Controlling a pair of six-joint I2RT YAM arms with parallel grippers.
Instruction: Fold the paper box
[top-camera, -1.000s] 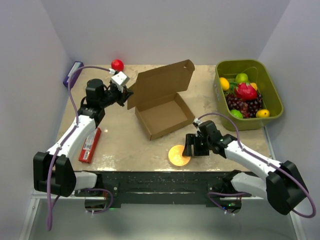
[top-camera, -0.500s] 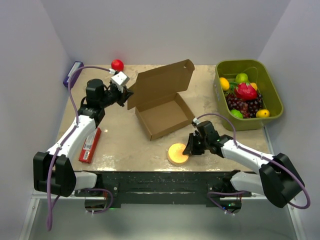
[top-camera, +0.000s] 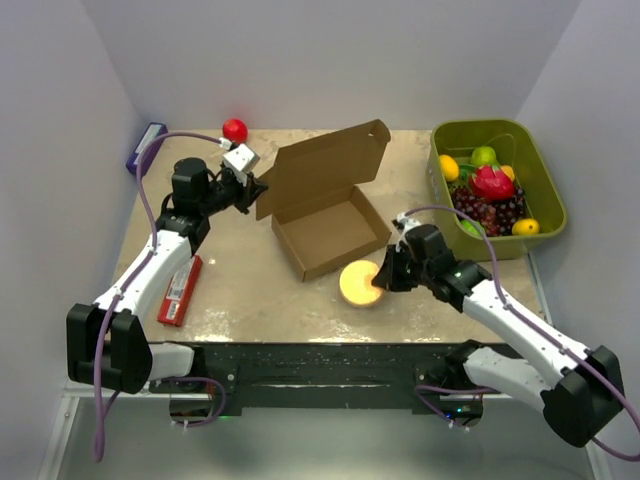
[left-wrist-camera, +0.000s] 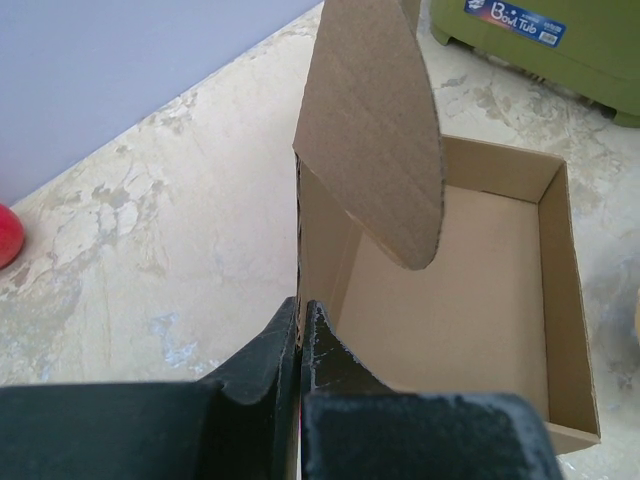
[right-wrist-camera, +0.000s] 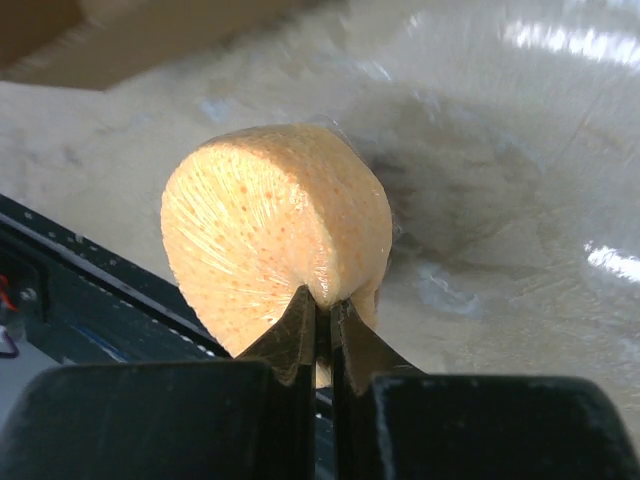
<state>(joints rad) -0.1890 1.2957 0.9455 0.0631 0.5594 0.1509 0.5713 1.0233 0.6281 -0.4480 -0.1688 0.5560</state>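
Observation:
My right gripper will release the orange disc inside the paper box, close to the box's side (top-camera: 319, 243) that faces the red flat pack. The disc is now lifted in front of the box.
The paper box (top-camera: 325, 232) is a brown cardboard mailer standing open mid-table, its lid (top-camera: 325, 165) raised at the back. My left gripper (top-camera: 252, 190) is shut on the box's raised lid, the cardboard edge pinched between the jaws (left-wrist-camera: 300, 320). The box's inside (left-wrist-camera: 470, 300) holds nothing. My right gripper (top-camera: 383, 277) is shut on the edge of a round orange wrapped disc (top-camera: 360, 284), lifted off the table in front of the box; in the right wrist view the disc (right-wrist-camera: 275, 230) hangs tilted from the jaws (right-wrist-camera: 322, 312).
A green bin (top-camera: 495, 190) of toy fruit stands at the right. A red ball (top-camera: 235, 129) lies at the back left, a purple block (top-camera: 145, 146) at the far left edge, and a red flat pack (top-camera: 180, 290) beside the left arm.
My right gripper closed on the orange disc, raised it from the table's front edge and carried it up toward the box. The left gripper and the box have not moved.

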